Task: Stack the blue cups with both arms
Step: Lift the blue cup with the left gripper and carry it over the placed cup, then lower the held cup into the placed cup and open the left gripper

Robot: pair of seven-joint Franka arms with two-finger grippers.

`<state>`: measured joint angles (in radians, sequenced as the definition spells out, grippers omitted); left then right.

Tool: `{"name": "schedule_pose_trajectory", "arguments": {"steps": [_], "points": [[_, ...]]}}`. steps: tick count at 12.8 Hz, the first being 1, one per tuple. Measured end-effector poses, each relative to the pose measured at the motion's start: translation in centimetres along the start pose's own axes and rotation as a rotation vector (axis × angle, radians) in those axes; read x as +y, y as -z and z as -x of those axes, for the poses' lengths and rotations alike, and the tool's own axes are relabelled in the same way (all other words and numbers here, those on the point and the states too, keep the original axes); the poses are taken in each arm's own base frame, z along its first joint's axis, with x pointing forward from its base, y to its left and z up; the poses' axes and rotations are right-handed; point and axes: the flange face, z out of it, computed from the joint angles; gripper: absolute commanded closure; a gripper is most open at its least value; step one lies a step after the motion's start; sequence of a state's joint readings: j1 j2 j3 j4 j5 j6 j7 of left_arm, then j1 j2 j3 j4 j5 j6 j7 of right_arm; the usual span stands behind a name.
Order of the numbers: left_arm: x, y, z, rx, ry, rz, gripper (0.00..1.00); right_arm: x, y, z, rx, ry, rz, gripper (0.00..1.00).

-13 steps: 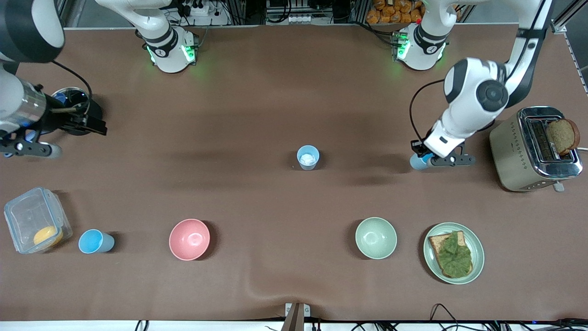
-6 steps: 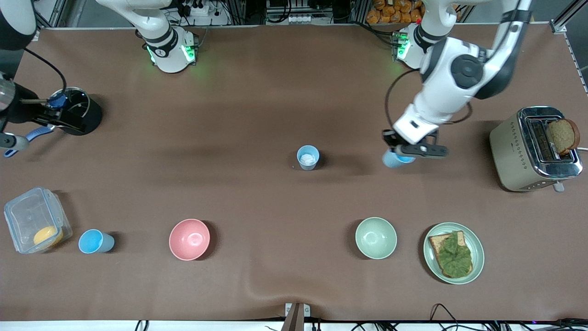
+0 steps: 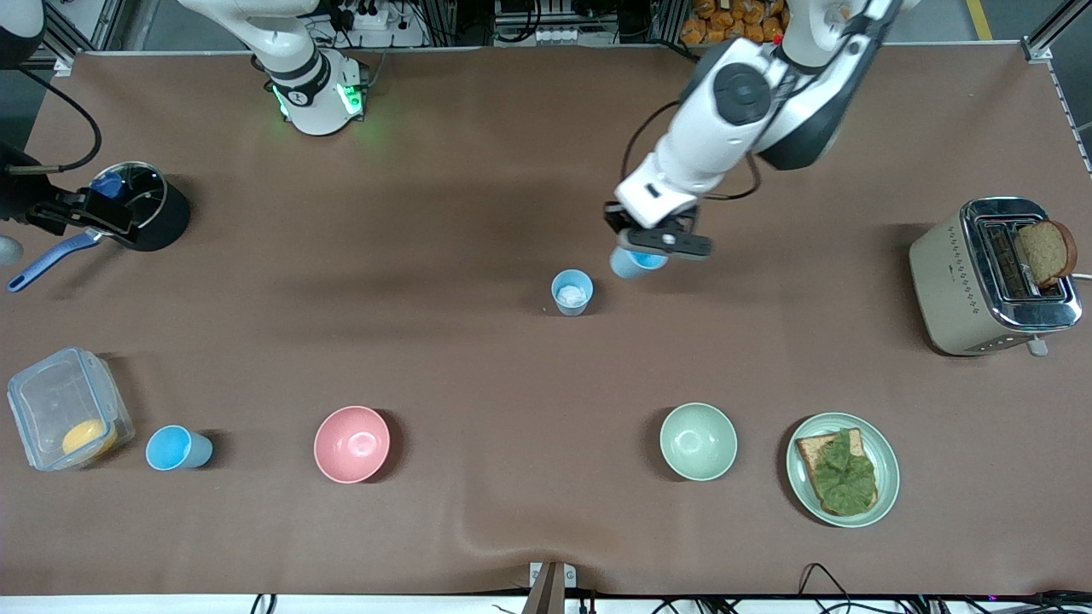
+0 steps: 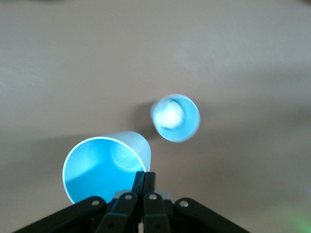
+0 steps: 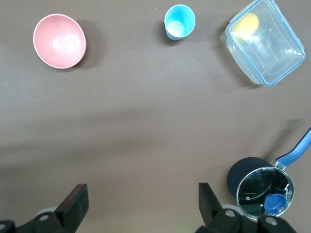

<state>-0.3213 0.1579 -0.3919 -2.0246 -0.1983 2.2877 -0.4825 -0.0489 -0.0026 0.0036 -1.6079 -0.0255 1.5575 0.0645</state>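
Observation:
The robot's left gripper should release the sky-blue cup, which hangs tilted above the table now, inside the pale grey-blue cup [image 3: 573,286] [image 4: 176,117] that stands on the table.
My left gripper [image 3: 650,247] is shut on the rim of a sky-blue cup [image 3: 630,264], which hangs tilted above the middle of the table. In the left wrist view its fingers [image 4: 145,180] pinch the wall of that cup [image 4: 102,167]. A pale grey-blue cup [image 3: 572,292] with a whitish inside stands upright on the table just beside it, also the blurred pale cup [image 4: 175,117]. A third blue cup [image 3: 177,448] stands near the front camera at the right arm's end. My right gripper [image 5: 143,206] is open and holds nothing, up over that end beside the black pot.
A black pot [image 3: 145,209] with a glass lid and blue handle, and a clear container [image 3: 68,408], sit at the right arm's end. A pink bowl [image 3: 351,443], a green bowl [image 3: 698,441] and a plate of toast [image 3: 843,469] line the near side. A toaster [image 3: 990,275] stands at the left arm's end.
The left arm has carried the sky-blue cup from beside the toaster to right next to the pale cup. The right arm has drawn back toward its end of the table.

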Motion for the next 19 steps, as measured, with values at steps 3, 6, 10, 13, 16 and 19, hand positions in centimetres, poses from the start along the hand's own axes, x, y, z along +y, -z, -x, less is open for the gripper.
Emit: {"name": "schedule_pose_trajectory", "arguments": {"steps": [3,6,10,13,16,19], "points": [[4.0,-4.1,0.0,-0.057,0.016,0.024,1.00,0.0,0.5,0.2,0.009,0.000,-0.001,0.00],[5.3,-5.1,-1.0,-0.067,0.028,0.043,1.00,0.1,0.5,0.2,0.009,-0.002,-0.001,0.00],[5.3,-5.0,-1.5,-0.061,0.030,0.047,1.00,0.1,0.5,0.2,0.009,-0.003,-0.001,0.00],[4.8,-5.0,-2.1,-0.048,0.037,0.045,1.00,0.2,0.5,0.2,0.008,-0.005,-0.001,0.00],[4.6,-5.0,-2.8,-0.017,0.046,0.059,1.00,0.3,0.5,0.2,0.008,-0.006,-0.001,0.00],[4.8,-5.5,-3.0,0.005,0.044,0.073,1.00,0.3,0.5,0.2,0.007,-0.006,-0.001,0.00]]}}
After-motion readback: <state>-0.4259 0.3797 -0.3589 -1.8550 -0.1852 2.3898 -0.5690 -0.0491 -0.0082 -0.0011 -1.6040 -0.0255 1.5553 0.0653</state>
